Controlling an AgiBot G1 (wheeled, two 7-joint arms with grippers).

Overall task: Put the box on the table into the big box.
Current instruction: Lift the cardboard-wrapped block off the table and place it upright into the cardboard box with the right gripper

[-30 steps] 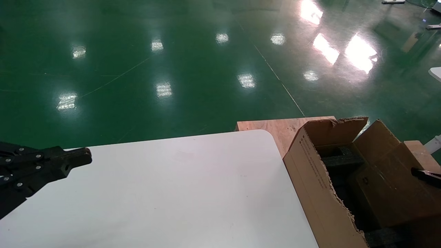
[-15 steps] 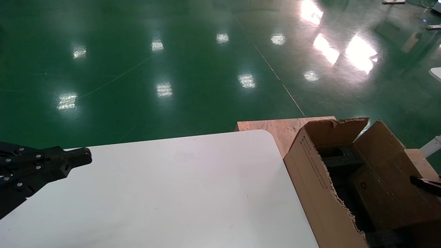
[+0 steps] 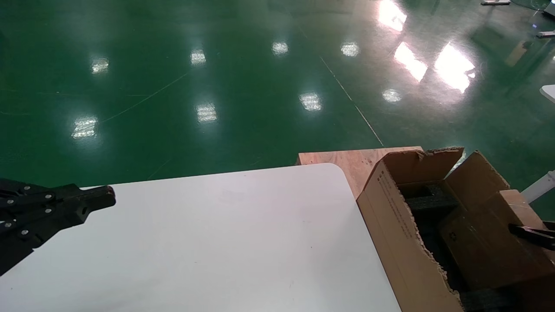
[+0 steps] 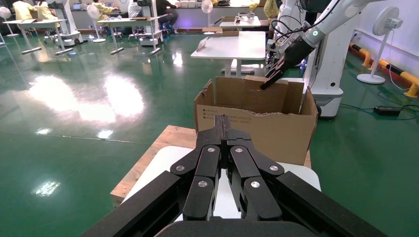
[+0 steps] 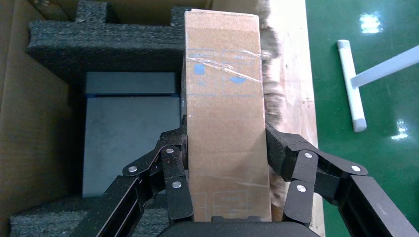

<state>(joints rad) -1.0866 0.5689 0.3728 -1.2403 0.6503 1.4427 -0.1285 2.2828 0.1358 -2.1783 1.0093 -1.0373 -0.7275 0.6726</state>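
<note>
The grey item is between the black foam pieces (image 3: 466,254) (image 5: 205,136) inside the big box. My right gripper will set the box, now held over the big box's rim, down beside that item.
My right gripper (image 5: 225,133) is shut on the box (image 5: 222,98), a small reddish-brown taped cardboard box, with one finger on each long side. It holds the box over the right rim of the big box (image 3: 403,234), above black foam (image 5: 108,44) and a grey item (image 5: 131,133) inside. In the head view the box (image 3: 518,210) and a black finger (image 3: 531,234) show at the far right. My left gripper (image 3: 99,199) is shut and empty over the left side of the white table (image 3: 217,238). It also shows in the left wrist view (image 4: 221,123).
A reddish wooden board (image 3: 347,160) lies under the carton, beyond the table's rounded corner. Green glossy floor surrounds everything. The carton's torn flaps (image 3: 433,160) stand up. A white table leg (image 5: 353,94) lies on the floor beside the board.
My right gripper has carried the box leftward and lower, further over the carton's opening. The left gripper has not moved.
</note>
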